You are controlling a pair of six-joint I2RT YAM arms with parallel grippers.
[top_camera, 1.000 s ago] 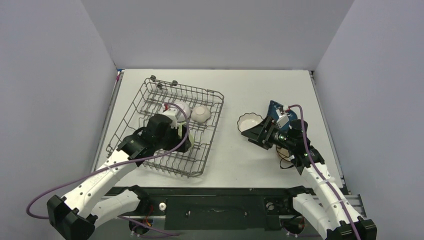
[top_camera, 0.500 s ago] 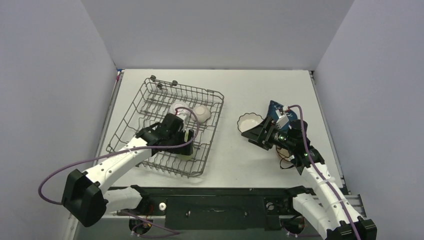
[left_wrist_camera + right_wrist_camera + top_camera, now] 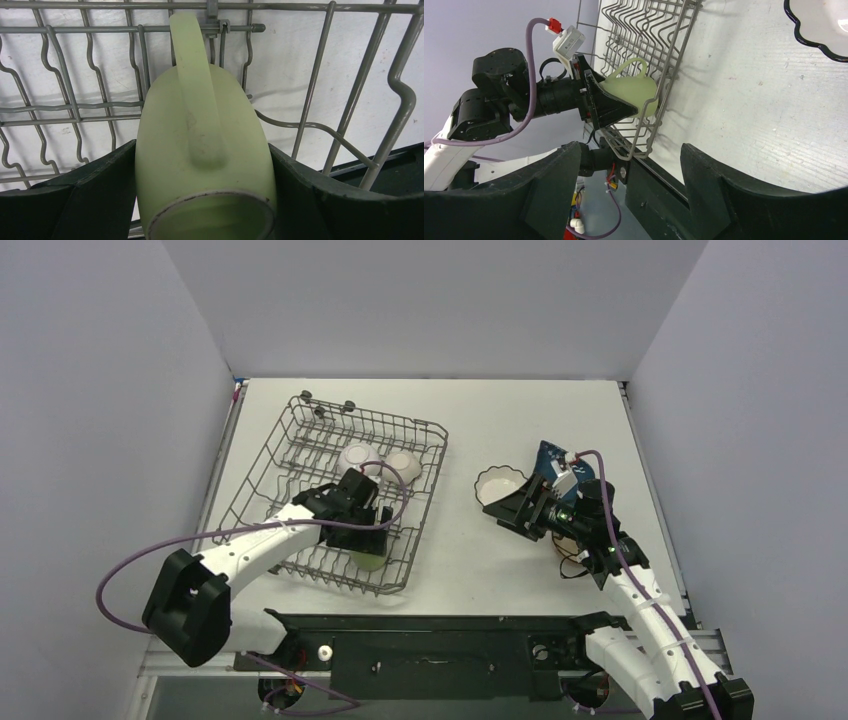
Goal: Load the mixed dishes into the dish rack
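Note:
The brown bowl is next for my right gripper, which should go to it and close on its rim (image 3: 556,541), on the side that faces the white scalloped bowl.
The grey wire dish rack (image 3: 300,455) lies on the left of the table. My left gripper (image 3: 366,536) is low inside its near right corner, shut on the light green mug (image 3: 371,559). In the left wrist view the mug (image 3: 205,150) fills the gap between both fingers (image 3: 90,200), its handle pointing away toward the rack wall (image 3: 320,75). Two white dishes (image 3: 357,456) (image 3: 402,462) sit in the rack's far right part. A white scalloped bowl (image 3: 497,483) and a dark blue dish (image 3: 551,454) rest on the table. My right gripper (image 3: 498,508) hovers open and empty beside the scalloped bowl (image 3: 824,25).
A brown bowl's rim (image 3: 573,563) shows partly under my right arm. The right wrist view looks across bare table at the rack (image 3: 649,30), with the mug (image 3: 629,92) in it. Grey walls enclose the table on three sides.
My left arm has lowered the green mug almost straight down. The right arm has stayed put.

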